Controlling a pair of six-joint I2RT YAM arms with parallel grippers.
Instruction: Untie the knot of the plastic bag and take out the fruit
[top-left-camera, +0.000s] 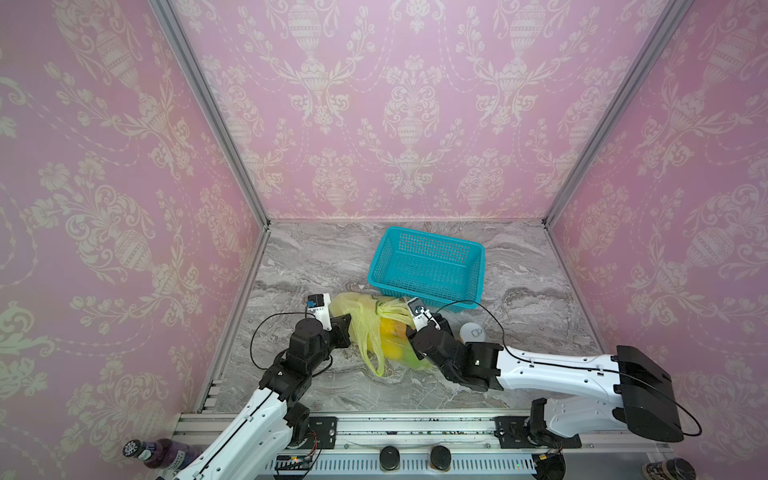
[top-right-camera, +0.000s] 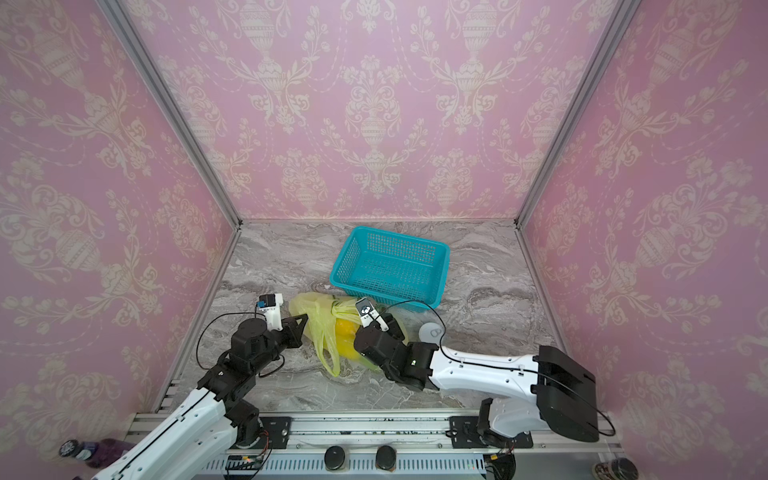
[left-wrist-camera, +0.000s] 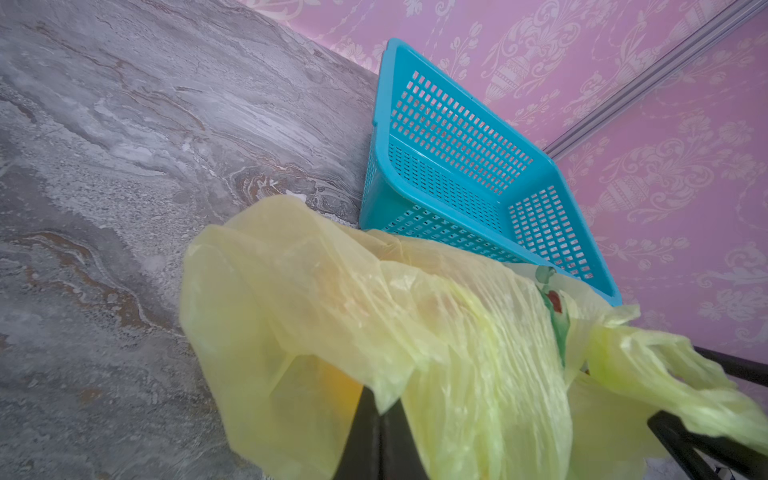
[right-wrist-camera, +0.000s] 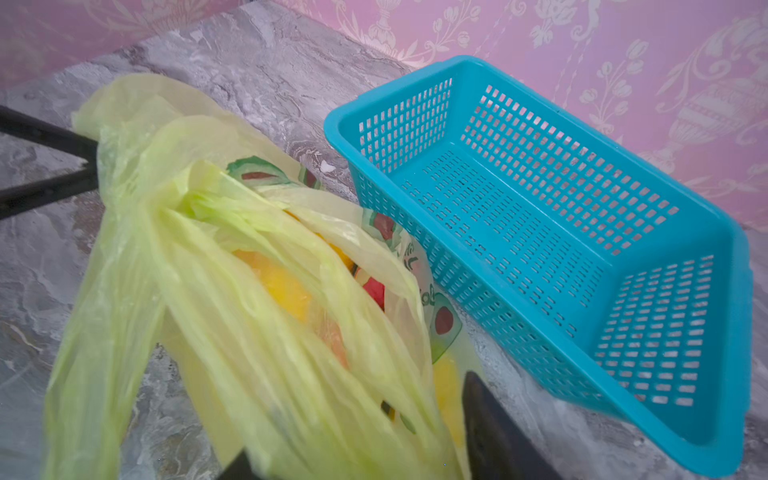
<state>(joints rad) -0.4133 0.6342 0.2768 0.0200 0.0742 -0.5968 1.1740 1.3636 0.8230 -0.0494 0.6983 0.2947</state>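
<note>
I can see a handle loop trailing in front while my left gripper pinches a fold of the bag's side, so next I open my left gripper and take the handle loop (top-left-camera: 372, 362) with it.
The yellow-green plastic bag (top-left-camera: 374, 328) lies on the marble table in front of the basket in both top views. Its handles gather into a twisted bunch, the knot (right-wrist-camera: 183, 199); I cannot tell how tight it is. One handle loop (top-left-camera: 372, 357) trails toward the front. Fruit (right-wrist-camera: 282, 282) shows yellow-orange through the film, with a red piece (right-wrist-camera: 376, 291) beside it. My left gripper (left-wrist-camera: 380, 399) is shut on a fold of the bag's left side. My right gripper (right-wrist-camera: 357, 413) has its jaws apart, one on each side of the bunched film.
An empty teal mesh basket (top-left-camera: 428, 266) stands just behind the bag. A white-lidded jar (top-left-camera: 473, 331) sits right of the bag beside the right arm. Bottles stand beyond the front rail at the left (top-left-camera: 153, 451) and right (top-left-camera: 669, 469). Pink walls enclose three sides.
</note>
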